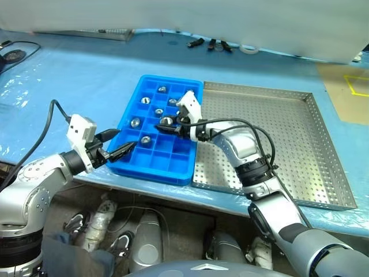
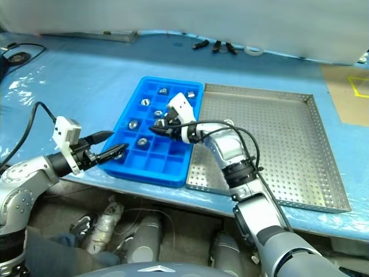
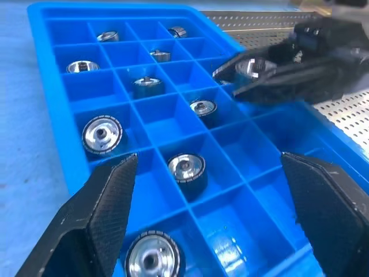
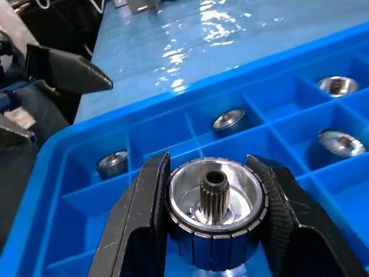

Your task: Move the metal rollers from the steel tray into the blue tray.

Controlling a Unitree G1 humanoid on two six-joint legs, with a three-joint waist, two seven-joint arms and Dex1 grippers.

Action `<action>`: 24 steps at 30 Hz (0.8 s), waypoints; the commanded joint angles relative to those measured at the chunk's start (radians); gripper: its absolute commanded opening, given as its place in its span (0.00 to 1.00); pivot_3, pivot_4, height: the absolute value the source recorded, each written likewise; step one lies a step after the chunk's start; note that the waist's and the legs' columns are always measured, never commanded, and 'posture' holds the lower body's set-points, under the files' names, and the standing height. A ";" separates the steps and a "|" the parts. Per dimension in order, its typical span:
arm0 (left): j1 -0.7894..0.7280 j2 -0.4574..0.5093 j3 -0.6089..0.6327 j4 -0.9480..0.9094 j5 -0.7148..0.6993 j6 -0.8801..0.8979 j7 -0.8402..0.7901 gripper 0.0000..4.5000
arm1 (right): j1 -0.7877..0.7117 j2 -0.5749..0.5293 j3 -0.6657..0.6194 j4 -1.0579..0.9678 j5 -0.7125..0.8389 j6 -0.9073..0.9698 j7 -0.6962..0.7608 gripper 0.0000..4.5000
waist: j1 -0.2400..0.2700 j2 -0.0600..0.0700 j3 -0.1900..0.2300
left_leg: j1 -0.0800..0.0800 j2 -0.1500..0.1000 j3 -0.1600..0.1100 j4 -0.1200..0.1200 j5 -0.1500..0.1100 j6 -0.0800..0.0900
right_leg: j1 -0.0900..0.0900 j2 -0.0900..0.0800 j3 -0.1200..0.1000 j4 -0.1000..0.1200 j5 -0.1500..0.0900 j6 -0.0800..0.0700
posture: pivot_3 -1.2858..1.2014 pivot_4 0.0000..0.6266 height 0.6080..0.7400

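Next, I release the metal roller from my right gripper in an empty compartment of the blue tray (image 1: 166, 126), in the row nearest to me.
The blue tray (image 1: 173, 164) lies left of the steel tray (image 1: 277, 104), their sides touching. Several metal rollers (image 3: 102, 134) sit in separate compartments of the blue tray. My right gripper (image 4: 216, 231) is shut on one roller (image 4: 216, 216), a silvery ring with a toothed centre shaft, and holds it just above the compartments in the middle of the blue tray (image 4: 144, 135). My left gripper (image 1: 127, 139) is open with nothing between its fingers (image 3: 109, 213). It points at the blue tray's near left corner, well above the rim.
Blue plastic sheeting (image 1: 75, 81) covers the table. Small dark tools (image 1: 210, 43) and a white ring (image 1: 249, 49) lie at the back. A tan patch with yellow marking (image 1: 351, 86) is at the far right. The table's front edge runs just below both trays.
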 commanded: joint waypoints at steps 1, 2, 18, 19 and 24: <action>0.009 0.025 0.031 -0.051 -0.040 0.013 0.012 0.93 | 0.023 -0.008 0.013 -0.118 0.038 0.050 0.016 0.38 | 0.006 0.000 0.000 | 0.000 0.000 0.000 0.000 0.000 -0.001 | 0.000 0.000 0.000 0.000 0.000 0.000 | 0.70 0.24 1.00; 0.013 0.029 0.031 -0.056 -0.047 0.016 0.013 0.93 | 0.034 -0.012 0.015 -0.138 0.044 0.068 0.016 0.38 | 0.009 0.000 0.000 | 0.000 0.000 0.000 0.000 0.000 -0.001 | 0.000 0.000 0.000 0.001 0.000 0.000 | 0.70 0.24 1.00; -0.002 0.075 -0.034 -0.053 -0.110 0.034 0.008 0.93 | 0.156 -0.034 0.031 -0.328 0.168 0.332 -0.022 0.38 | 0.025 0.000 -0.001 | 0.002 0.000 0.000 0.000 0.002 -0.004 | 0.000 0.001 0.001 0.003 0.002 0.004 | 0.68 0.24 1.00; -0.007 0.075 -0.039 -0.050 -0.111 0.033 0.010 0.93 | 0.160 -0.034 0.031 -0.329 0.171 0.338 -0.027 0.38 | 0.025 0.000 -0.001 | 0.002 0.000 0.000 0.000 0.002 -0.004 | 0.000 0.001 0.001 0.004 0.002 0.004 | 0.68 0.24 1.00; -0.034 0.078 -0.053 -0.030 -0.107 0.028 0.010 0.93 | 0.161 -0.032 0.038 -0.312 0.180 0.333 -0.031 0.38 | 0.025 0.000 -0.001 | 0.005 0.000 0.000 0.000 0.004 -0.006 | 0.000 0.001 0.002 0.009 0.002 0.003 | 0.68 0.24 1.00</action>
